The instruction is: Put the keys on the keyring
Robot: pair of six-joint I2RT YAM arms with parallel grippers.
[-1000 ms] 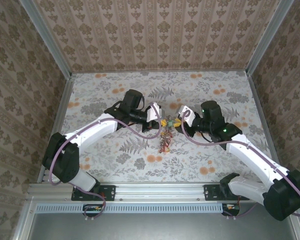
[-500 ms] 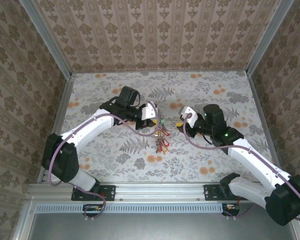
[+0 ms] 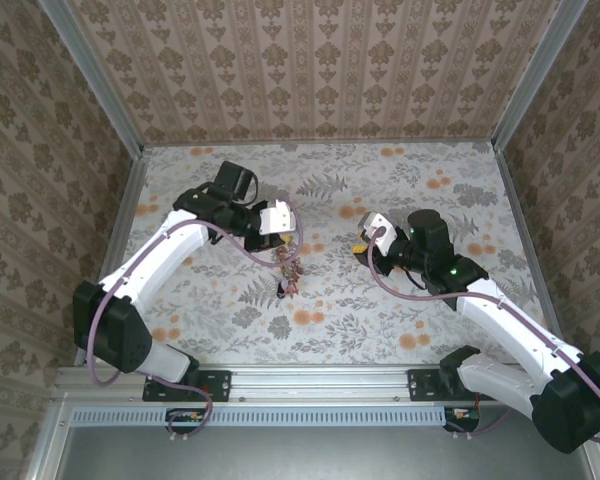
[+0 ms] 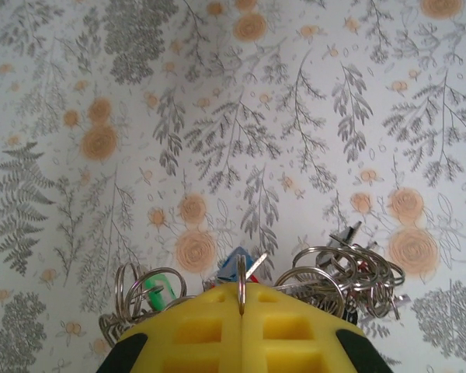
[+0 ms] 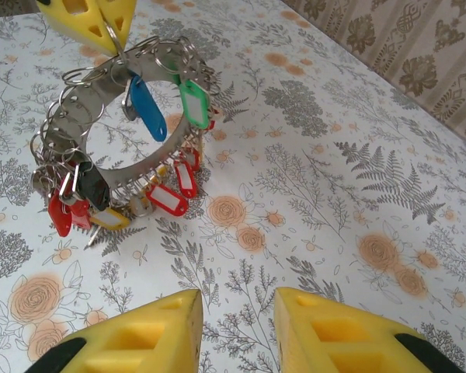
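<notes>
Next, my left gripper lets go of the keyring on the bare tabletop (image 3: 339, 284) (image 4: 307, 159) between my right gripper and the orange flowers.
The keyring (image 5: 101, 128) is a wide metal loop hung with several small split rings and tagged keys. It dangles from my left gripper (image 3: 281, 238), its lower tags near or on the table. That gripper (image 4: 241, 292) is shut on the ring's thin wire (image 4: 241, 270). A blue-headed key (image 5: 146, 109) and a green one (image 5: 194, 105) hang near the top; red tags (image 5: 168, 199), a yellow one and a black one hang lower. From above the keyring (image 3: 288, 272) shows as a small cluster. My right gripper (image 5: 237, 315) is open and empty, a short way right of the ring (image 3: 361, 240).
The floral table (image 3: 400, 320) is walled by patterned panels on three sides. The left gripper's yellow fingers (image 5: 101, 17) show at the top of the right wrist view. Bare tabletop lies between the ring and my right gripper.
My left arm has swung left, carrying the keyring away from the table's middle. The right gripper has stayed nearly in place, so the gap between it and the ring has grown.
</notes>
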